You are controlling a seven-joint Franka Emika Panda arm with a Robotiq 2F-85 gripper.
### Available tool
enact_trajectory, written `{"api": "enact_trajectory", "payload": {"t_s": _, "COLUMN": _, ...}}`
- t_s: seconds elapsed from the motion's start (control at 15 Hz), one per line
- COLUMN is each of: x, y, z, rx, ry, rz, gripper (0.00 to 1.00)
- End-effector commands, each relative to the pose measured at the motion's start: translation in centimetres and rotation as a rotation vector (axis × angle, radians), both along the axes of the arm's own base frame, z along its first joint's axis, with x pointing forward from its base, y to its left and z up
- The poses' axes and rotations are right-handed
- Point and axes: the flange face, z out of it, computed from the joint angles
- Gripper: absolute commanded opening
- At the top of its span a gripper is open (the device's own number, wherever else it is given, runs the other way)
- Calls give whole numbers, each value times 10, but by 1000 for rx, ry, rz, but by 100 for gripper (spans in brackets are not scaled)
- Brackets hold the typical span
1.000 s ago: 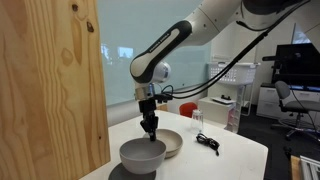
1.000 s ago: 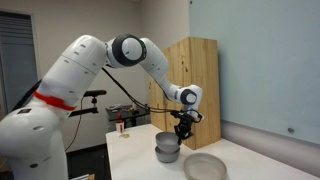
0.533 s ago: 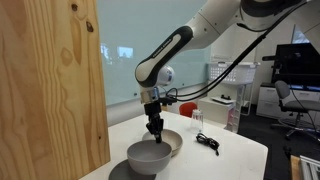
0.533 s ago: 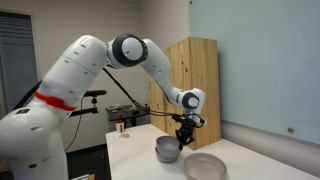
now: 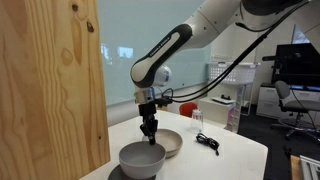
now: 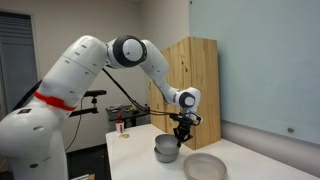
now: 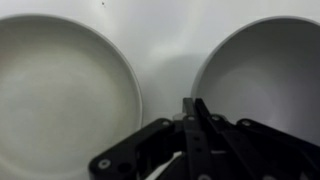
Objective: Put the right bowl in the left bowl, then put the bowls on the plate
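Observation:
Next, my gripper lets go of the grey bowl inside the darker bowl [image 5: 132, 168] that sits just under it, close by the wooden cabinet.
My gripper [image 5: 150, 138] [image 6: 178, 143] is shut on the rim of a grey bowl [image 5: 138, 160] [image 6: 164, 147]. This bowl stands over the other bowl, a darker shape just under it [image 5: 118, 173] [image 6: 166, 158]. Whether the two touch I cannot tell. The tan plate [image 5: 173, 145] [image 6: 205, 166] lies right beside them on the white table. In the wrist view the closed fingers [image 7: 192, 105] meet at the rim of the held bowl [image 7: 265, 70] on the right. The shallow plate [image 7: 60, 90] fills the left of that view.
A tall wooden cabinet [image 5: 50, 80] [image 6: 190, 80] stands close by the bowls. A black cable [image 5: 208, 142] lies on the table beyond the plate. A clear plastic cup [image 6: 120, 127] stands near the far table edge.
Half a second ago the gripper and held bowl had swung toward the plate. Now they are back over the lower bowl, about where they were a second ago. The jaws stayed shut.

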Motion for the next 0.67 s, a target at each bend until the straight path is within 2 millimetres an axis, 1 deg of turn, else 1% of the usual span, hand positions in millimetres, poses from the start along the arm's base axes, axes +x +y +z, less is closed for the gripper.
{"api": "enact_trajectory", "payload": {"t_s": 0.0, "x": -2, "y": 15, "z": -7, "rx": -16, "ry": -9, "rz": 45, "gripper": 1}}
{"api": "enact_trajectory", "payload": {"t_s": 0.2, "x": -6, "y": 22, "z": -10, "rx": -26, "ry": -12, "rz": 72, "gripper": 1}}
{"api": "enact_trajectory", "payload": {"t_s": 0.4, "x": -10, "y": 29, "z": -17, "rx": -34, "ry": -20, "rz": 94, "gripper": 1}}
{"api": "enact_trajectory", "payload": {"t_s": 0.6, "x": -8, "y": 41, "z": -26, "rx": -23, "ry": -73, "rz": 96, "gripper": 1}}
